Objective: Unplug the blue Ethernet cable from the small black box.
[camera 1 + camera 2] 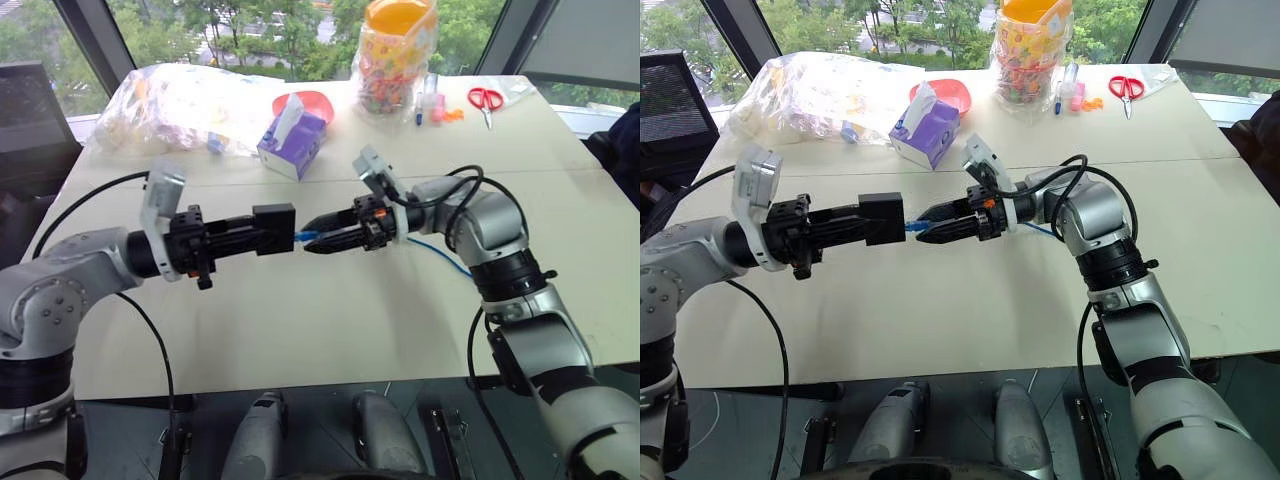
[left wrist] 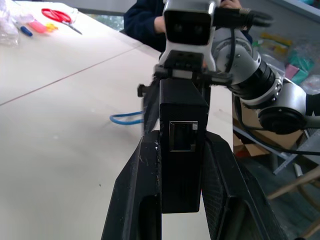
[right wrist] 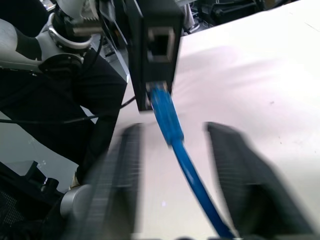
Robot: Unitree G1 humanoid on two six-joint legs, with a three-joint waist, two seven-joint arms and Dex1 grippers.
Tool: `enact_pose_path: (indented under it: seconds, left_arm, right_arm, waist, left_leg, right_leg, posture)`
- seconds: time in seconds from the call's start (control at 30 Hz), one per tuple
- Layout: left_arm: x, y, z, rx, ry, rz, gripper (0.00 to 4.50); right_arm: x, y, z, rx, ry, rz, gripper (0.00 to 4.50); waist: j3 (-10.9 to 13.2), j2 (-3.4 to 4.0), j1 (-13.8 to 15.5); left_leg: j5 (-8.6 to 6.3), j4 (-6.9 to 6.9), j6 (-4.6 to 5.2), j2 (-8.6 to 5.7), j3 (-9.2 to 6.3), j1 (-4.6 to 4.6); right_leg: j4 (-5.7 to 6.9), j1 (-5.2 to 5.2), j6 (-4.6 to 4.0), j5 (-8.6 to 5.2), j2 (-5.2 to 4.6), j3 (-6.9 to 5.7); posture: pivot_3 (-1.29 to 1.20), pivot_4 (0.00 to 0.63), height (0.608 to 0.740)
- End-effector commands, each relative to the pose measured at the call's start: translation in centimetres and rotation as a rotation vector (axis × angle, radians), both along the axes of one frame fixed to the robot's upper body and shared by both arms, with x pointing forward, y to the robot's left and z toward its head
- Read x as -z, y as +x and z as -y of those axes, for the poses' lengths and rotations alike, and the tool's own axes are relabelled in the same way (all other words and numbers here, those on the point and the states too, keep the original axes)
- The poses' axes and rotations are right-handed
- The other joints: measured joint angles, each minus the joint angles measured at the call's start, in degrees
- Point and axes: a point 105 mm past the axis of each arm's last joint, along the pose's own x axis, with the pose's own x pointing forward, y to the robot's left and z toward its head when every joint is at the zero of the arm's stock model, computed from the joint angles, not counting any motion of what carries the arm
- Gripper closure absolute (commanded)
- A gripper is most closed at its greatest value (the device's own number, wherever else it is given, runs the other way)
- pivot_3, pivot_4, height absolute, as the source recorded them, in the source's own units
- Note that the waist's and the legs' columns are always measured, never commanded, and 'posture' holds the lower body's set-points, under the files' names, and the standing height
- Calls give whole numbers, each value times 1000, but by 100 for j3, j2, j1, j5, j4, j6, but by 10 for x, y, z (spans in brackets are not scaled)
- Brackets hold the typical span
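Observation:
The open fingers of my right gripper reach only the cable end of the plug, so I need to shift them forward and pinch the plug (image 3: 161, 99) close against the box before pulling.
My left gripper (image 1: 258, 236) is shut on the small black box (image 1: 274, 226), held level above the table with an empty port (image 2: 183, 136) facing its wrist camera. The blue Ethernet cable (image 3: 169, 122) meets the box's far face just below another empty port, and I cannot tell whether the plug is seated. My right gripper (image 1: 312, 243) faces the box from the right. Its fingers (image 3: 122, 165) stand open on either side of the cable near the plug, not pinching it. The rest of the cable (image 1: 440, 256) trails over the table behind the right wrist.
At the back of the white table (image 1: 330, 330) are a purple tissue box (image 1: 292, 145), a red bowl (image 1: 312, 102), a crumpled plastic bag (image 1: 180, 105), a jar of sweets (image 1: 397, 55) and red scissors (image 1: 486, 99). A person in a dark sleeve (image 2: 145, 20) sits on the right.

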Motion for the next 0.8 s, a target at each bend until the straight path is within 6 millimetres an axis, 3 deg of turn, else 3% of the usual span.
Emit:
enact_pose_path:
  seconds: [0.03,0.17,0.6,0.7,0.77,0.8]
  left_arm:
    - [-12,-8,-4,1,-10,61,4040]
    - [-11,-9,-4,-7,-12,64,4040]
    - [-9,-7,3,2,-26,67,4040]
    - [-8,-6,4,4,-25,67,4040]
    - [-7,-6,4,4,-22,66,4040]
    - [-7,-6,4,5,-21,66,4040]
  right_arm:
    - [-13,6,4,7,5,56,335]
    - [-15,8,8,7,7,50,335]
    - [-25,-9,-15,-80,38,42,335]
    - [-25,-9,-16,-80,38,41,1132]
    - [-24,-9,-17,-79,38,43,2096]
    - [-24,-9,-17,-79,37,44,2096]
  waist:
    - [0,0,1]
    - [0,0,3]
    - [0,0,3]
    - [0,0,8]
    - [0,0,6]
    - [0,0,5]
  left_leg:
    - [0,0,0,0,0,0]
    - [0,1,0,0,0,-1]
    - [0,1,0,0,0,-1]
    - [0,1,0,0,0,-1]
    - [0,1,0,0,0,-1]
    - [0,1,0,0,0,-1]
  right_leg:
    - [0,0,0,0,0,0]
    - [0,0,0,0,0,0]
    - [0,0,0,0,0,0]
    - [0,0,0,0,0,0]
    - [0,0,0,0,0,0]
    - [0,0,0,0,0,0]
  posture:
    - [0,150,726]
    - [0,150,726]
    - [0,150,726]
    - [0,150,726]
    - [0,150,726]
    - [0,150,726]
